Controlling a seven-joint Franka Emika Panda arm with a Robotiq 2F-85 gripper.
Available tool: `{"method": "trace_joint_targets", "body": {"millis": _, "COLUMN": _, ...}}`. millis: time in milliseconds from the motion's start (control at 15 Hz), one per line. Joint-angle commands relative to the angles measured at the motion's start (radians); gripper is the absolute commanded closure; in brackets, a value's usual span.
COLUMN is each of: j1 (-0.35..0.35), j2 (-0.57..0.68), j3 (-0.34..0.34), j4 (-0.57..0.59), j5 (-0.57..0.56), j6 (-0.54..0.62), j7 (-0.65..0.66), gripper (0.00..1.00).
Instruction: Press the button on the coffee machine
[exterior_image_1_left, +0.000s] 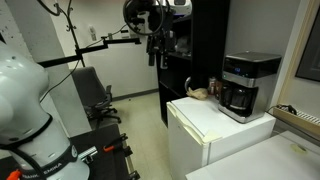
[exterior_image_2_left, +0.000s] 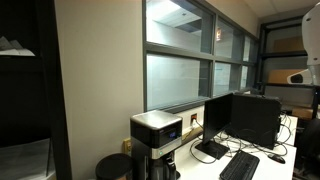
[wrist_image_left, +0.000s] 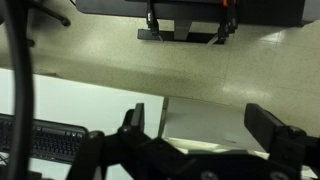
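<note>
The robot's gripper should next move to the front of the coffee machine's silver-grey top band (exterior_image_1_left: 238, 79) and close there, ready to press the button.
The coffee machine (exterior_image_1_left: 245, 85) is a boxy black drip maker with a silver-grey top band and a dark glass carafe. It stands on the white fridge (exterior_image_1_left: 205, 125) against the wall. It also shows in an exterior view (exterior_image_2_left: 155, 140) at the lower middle. My gripper (exterior_image_1_left: 155, 42) hangs high in the air, well to the left of the machine and above it, touching nothing. In the wrist view the gripper (wrist_image_left: 200, 125) is open and empty, with its two dark fingers wide apart over a white flat surface (wrist_image_left: 200, 120). The coffee machine is out of the wrist view.
A small brown object (exterior_image_1_left: 200, 93) lies on the fridge beside the machine. A tall black cabinet (exterior_image_1_left: 195, 40) stands behind it. A chair (exterior_image_1_left: 100, 100) is on the floor at left. A monitor (exterior_image_2_left: 245, 120) and a keyboard (exterior_image_2_left: 240, 165) share a desk.
</note>
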Motion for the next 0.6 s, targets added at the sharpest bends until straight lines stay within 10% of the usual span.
{"method": "trace_joint_targets", "body": {"millis": 0, "j1": 0.011, "j2": 0.001, "j3": -0.009, "j4": 0.002, "j5": -0.003, "j6": -0.002, "j7": 0.003, "gripper": 0.0}}
{"method": "trace_joint_targets", "body": {"millis": 533, "j1": 0.017, "j2": 0.086, "j3": -0.004, "j4": 0.021, "j5": -0.063, "j6": 0.107, "j7": -0.03, "gripper": 0.0}}
